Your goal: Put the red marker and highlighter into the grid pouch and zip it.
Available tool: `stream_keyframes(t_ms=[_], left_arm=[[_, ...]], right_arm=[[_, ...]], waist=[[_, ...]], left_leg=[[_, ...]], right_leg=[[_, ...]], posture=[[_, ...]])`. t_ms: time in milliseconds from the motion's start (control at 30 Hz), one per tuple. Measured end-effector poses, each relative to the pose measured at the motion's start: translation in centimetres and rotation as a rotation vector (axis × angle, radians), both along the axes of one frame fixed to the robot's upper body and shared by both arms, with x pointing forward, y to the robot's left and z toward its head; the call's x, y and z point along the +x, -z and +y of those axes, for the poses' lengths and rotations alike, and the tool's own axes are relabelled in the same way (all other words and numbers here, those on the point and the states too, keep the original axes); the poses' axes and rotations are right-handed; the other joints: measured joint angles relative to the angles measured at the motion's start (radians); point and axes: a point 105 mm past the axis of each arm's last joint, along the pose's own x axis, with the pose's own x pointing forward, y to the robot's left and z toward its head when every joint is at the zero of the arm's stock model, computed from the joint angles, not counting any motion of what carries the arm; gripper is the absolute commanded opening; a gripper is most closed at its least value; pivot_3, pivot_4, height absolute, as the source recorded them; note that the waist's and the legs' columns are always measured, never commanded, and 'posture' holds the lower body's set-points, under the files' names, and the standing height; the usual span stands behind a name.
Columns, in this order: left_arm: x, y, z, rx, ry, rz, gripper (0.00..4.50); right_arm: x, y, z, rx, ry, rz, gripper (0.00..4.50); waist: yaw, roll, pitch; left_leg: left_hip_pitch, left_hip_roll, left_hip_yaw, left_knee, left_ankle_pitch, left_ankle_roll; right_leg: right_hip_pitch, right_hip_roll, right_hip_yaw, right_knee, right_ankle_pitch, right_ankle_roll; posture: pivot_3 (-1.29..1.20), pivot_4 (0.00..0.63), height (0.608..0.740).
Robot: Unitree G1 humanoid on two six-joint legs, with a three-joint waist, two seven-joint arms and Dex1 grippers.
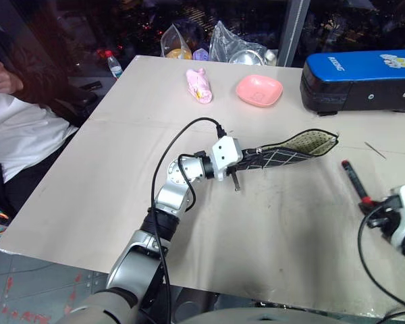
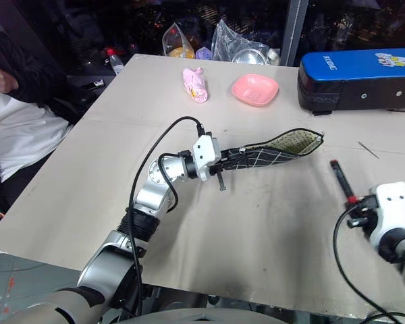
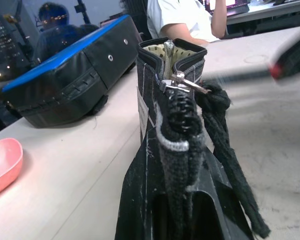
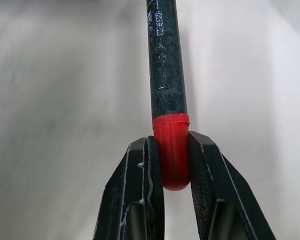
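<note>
The robot's right gripper needs to release the red marker on the pale dotted lining inside the grid pouch's opening [image 1: 313, 143].
My left gripper [image 1: 245, 160] is shut on the left end of the grid pouch [image 1: 283, 156], which it holds level above the table. The pouch's mouth gapes open at the right end and shows a pale dotted lining. From the left wrist I see the pouch [image 3: 150, 100] edge-on, with its zipper pull [image 3: 185, 82] near the open mouth. The red marker [image 1: 354, 179] lies right of the pouch, with a dark body and red ends. My right gripper [image 4: 172, 165] is shut on the marker's near red end [image 4: 171, 150]. The highlighter is out of view.
A big blue-and-black case [image 1: 361, 81] stands at the table's back right. A pink dish [image 1: 259, 90] and a pink wrapped object [image 1: 199, 84] lie near the far edge, with plastic bags [image 1: 233, 44] behind them. A person in white [image 1: 7, 128] sits at the left.
</note>
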Motion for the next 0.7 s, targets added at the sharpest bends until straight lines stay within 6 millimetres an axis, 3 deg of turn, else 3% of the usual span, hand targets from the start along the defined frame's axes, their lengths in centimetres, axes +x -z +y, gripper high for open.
stream_keyframes(t_ms=[67, 100, 167, 267, 400, 600, 700], left_arm=[[0.1, 0.1, -0.1, -0.001, 0.0, 0.006, 0.0], [0.1, 0.1, -0.1, -0.002, 0.001, 0.005, 0.0], [0.0, 0.0, -0.2, -0.003, 0.007, -0.002, 0.0], [0.0, -0.1, -0.5, -0.008, 0.018, -0.004, 0.0], [0.0, 0.2, -0.6, -0.003, 0.029, -0.006, 0.0], [-0.1, 0.1, -0.9, -0.004, 0.04, -0.019, 0.0], [-0.2, 0.1, -0.9, 0.004, 0.047, -0.029, 0.0]], right_arm=[[0.5, -3.6, 0.2, -0.183, -0.146, -0.038, 0.17], [0.5, -4.4, 0.4, -0.25, -0.197, -0.043, 0.17], [0.9, -8.0, 2.1, -0.518, -0.405, -0.074, 0.17], [1.3, -9.0, 3.3, -0.684, -0.542, -0.083, 0.17], [2.7, -9.9, 3.3, -0.958, -0.689, -0.044, 0.17], [4.3, -9.4, 3.4, -1.125, -0.822, -0.022, 0.17], [5.3, -9.3, 4.3, -1.181, -0.899, -0.051, 0.17]], waist=[[0.0, 0.005, 0.001], [0.0, 0.005, 0.001], [-0.001, 0.004, 0.001], [0.002, 0.001, 0.002], [0.001, 0.001, 0.002], [0.0, 0.001, 0.002], [-0.003, 0.002, 0.003]], left_leg=[[-0.001, -0.001, 0.002, 0.0, 0.0, 0.0], [-0.001, 0.0, 0.001, 0.002, -0.001, 0.001], [0.0, 0.0, 0.001, 0.001, -0.001, 0.001], [-0.001, 0.001, 0.0, 0.002, -0.001, 0.001], [-0.001, 0.0, 0.001, 0.004, -0.002, 0.003], [-0.002, 0.0, 0.002, 0.003, -0.002, 0.003], [-0.003, 0.0, 0.002, 0.003, -0.002, 0.003]], right_leg=[[0.0, -0.001, 0.001, 0.0, 0.0, 0.0], [0.001, -0.001, 0.0, 0.0, 0.0, 0.001], [0.002, 0.0, -0.001, -0.001, 0.0, 0.001], [0.003, -0.001, -0.004, -0.003, 0.0, 0.001], [0.004, -0.002, -0.002, -0.003, 0.0, 0.001], [0.002, -0.003, 0.0, -0.003, 0.0, 0.001], [0.001, -0.002, 0.001, -0.003, 0.0, 0.001]], posture=[[0.0, 0.15, 0.74], [0.0, 0.15, 0.74], [0.0, 0.15, 0.74], [0.0, 0.15, 0.74], [0.0, 0.15, 0.74], [0.0, 0.15, 0.74], [0.0, 0.15, 0.74]])
